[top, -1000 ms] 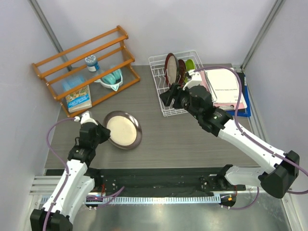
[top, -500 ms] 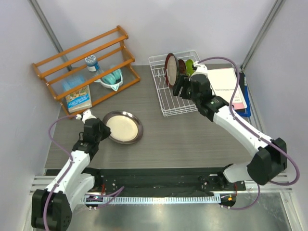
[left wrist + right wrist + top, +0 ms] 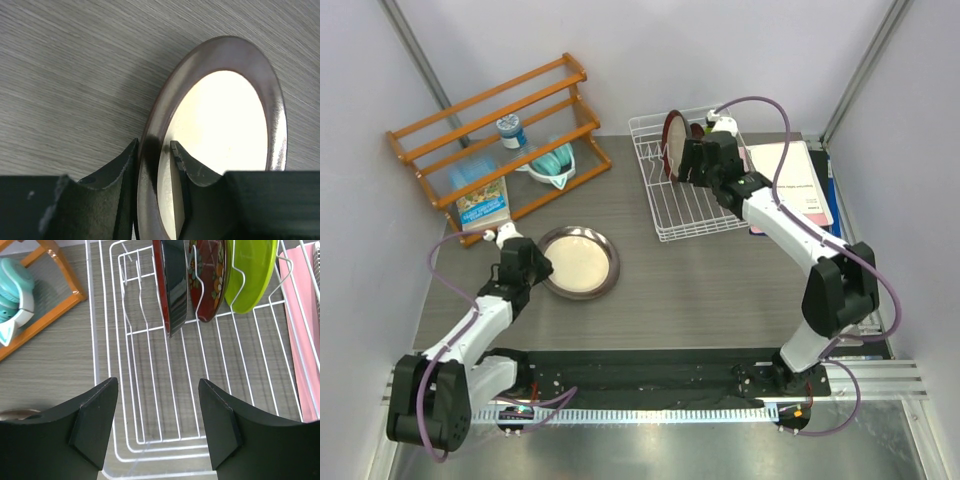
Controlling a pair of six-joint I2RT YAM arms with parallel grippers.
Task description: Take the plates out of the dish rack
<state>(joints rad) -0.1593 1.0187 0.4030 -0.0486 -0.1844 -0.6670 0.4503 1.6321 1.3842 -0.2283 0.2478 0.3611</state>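
Next, my right gripper should go to the dark red-rimmed plate's top rim (image 3: 686,135) (image 3: 167,297) in the dish rack and close there.
The dark-rimmed plate with cream centre (image 3: 578,263) lies low on the table at the left. My left gripper (image 3: 533,264) is part open around its left rim (image 3: 150,150). The white wire dish rack (image 3: 670,215) stands at the back right. It holds the dark red-rimmed plate (image 3: 172,285), the patterned dark red plate (image 3: 207,280) and the lime green plate (image 3: 250,270), all upright at its far end. My right gripper (image 3: 159,390) is open and empty above the rack's bare wires (image 3: 150,365), just in front of the plates. In the top view it (image 3: 690,165) partly hides them.
An orange wooden shelf (image 3: 490,130) stands at the back left with a book, a small bottle and a teal bowl-like item (image 3: 552,160), which also shows in the right wrist view (image 3: 12,290). Pink and white papers on a blue folder (image 3: 790,180) lie right of the rack.
My left gripper has lowered the dark-rimmed plate from tilted to nearly flat on the table. My right gripper has moved a little back and right over the rack, towards the plates.
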